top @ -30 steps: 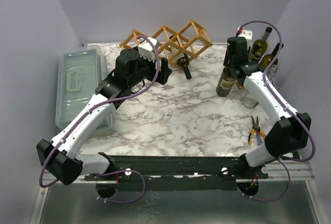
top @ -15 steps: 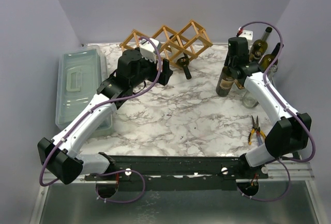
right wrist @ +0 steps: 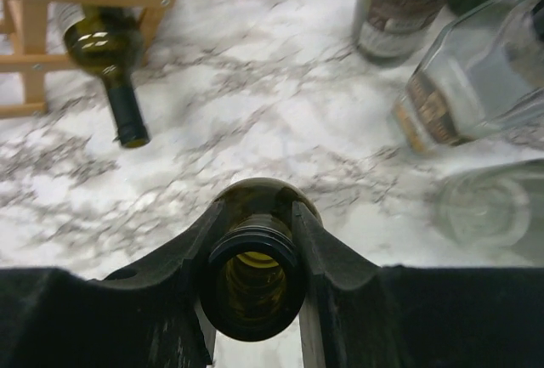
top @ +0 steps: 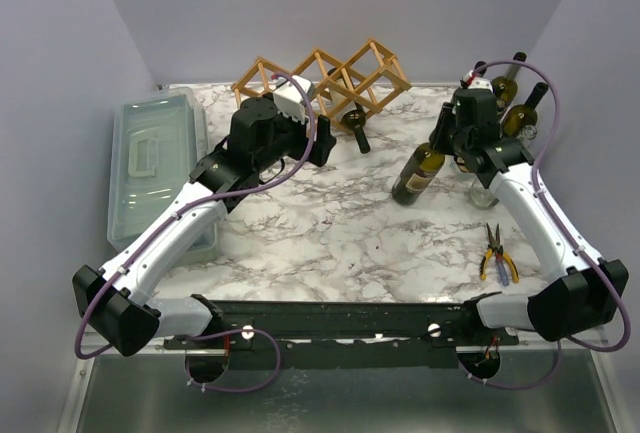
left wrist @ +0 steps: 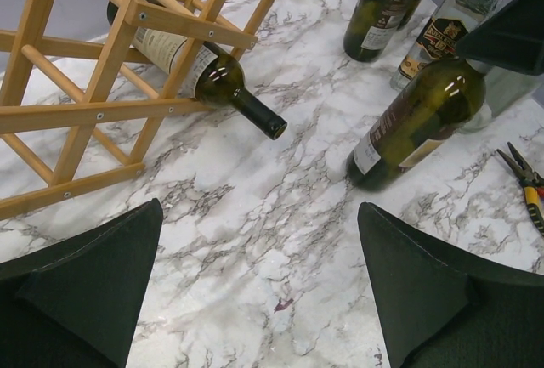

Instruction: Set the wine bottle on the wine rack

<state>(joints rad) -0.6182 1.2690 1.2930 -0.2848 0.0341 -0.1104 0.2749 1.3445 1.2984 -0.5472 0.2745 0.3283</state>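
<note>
The wine bottle will pass from my right gripper into my left gripper as my right gripper lets go of it, above the marble in front of the wine rack [top: 345, 185] [right wrist: 81, 225].
A dark green wine bottle [top: 416, 172] with a pale label leans to the right, its base on or just above the marble. My right gripper [top: 446, 137] is shut on its neck; the right wrist view looks down the open mouth of the bottle [right wrist: 252, 287] between the right gripper's [right wrist: 255, 215] fingers. The left wrist view has the same bottle [left wrist: 416, 121] at the right. The wooden wine rack [top: 320, 78] stands at the back, and another bottle [top: 352, 123] lies in a lower cell. My left gripper [top: 322, 139] hovers open in front of the rack [left wrist: 85, 113].
A grey-green lidded box [top: 155, 168] lies along the left edge. Several upright bottles [top: 505, 83] stand at the back right, with a clear glass bottle [top: 483, 191] nearer. Yellow-handled pliers [top: 495, 253] lie near the right arm.
My right gripper has shut on the bottle's neck and tipped the bottle over to the right, its base sliding left. The right arm has swung outward. The left arm has barely moved.
</note>
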